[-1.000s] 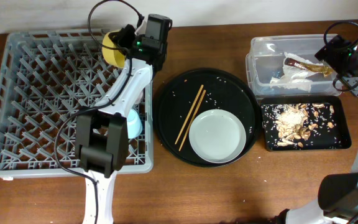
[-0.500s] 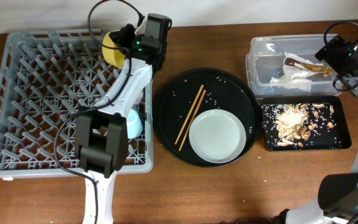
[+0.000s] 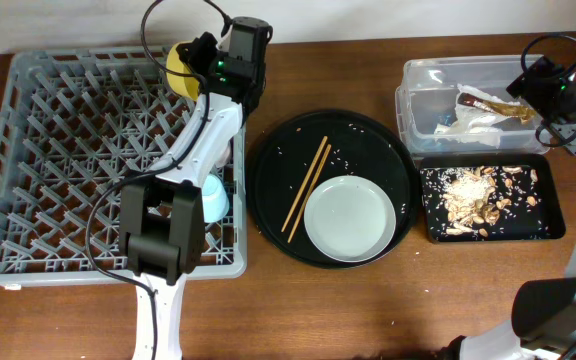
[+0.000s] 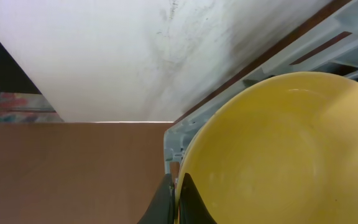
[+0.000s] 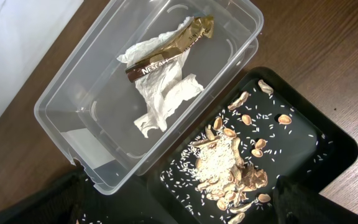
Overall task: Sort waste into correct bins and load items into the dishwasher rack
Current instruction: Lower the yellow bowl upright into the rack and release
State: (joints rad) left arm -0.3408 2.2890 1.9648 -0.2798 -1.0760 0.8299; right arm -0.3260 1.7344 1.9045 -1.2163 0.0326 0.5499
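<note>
I will release the yellow bowl from my left gripper in the grey dishwasher rack's far corner (image 3: 216, 102), beyond the light blue cup.
My left gripper (image 3: 190, 60) is shut on the rim of the yellow bowl (image 3: 178, 68) and holds it over the far right corner of the grey dishwasher rack (image 3: 58, 170); the left wrist view shows the fingers (image 4: 178, 202) pinching the bowl's rim (image 4: 284, 155). A light blue cup (image 3: 214, 196) sits in the rack's right side. The pale plate (image 3: 350, 217) and wooden chopsticks (image 3: 306, 184) lie on the round black tray (image 3: 268, 160). My right gripper (image 5: 179, 211) is open and empty above the clear tub (image 5: 92, 81) with napkins (image 5: 166, 99) and wrapper (image 5: 169, 46), and the black tray (image 5: 328, 143) with food scraps (image 5: 229, 168).
The clear tub (image 3: 418, 100) and shallow black tray (image 3: 553, 215) stand at the right end of the table. Cables loop over the rack's far right corner. Bare wooden table lies along the front edge. The pink cup is not in view.
My left gripper has moved the yellow bowl a little farther back, toward the rack's far edge. The right arm has not moved.
</note>
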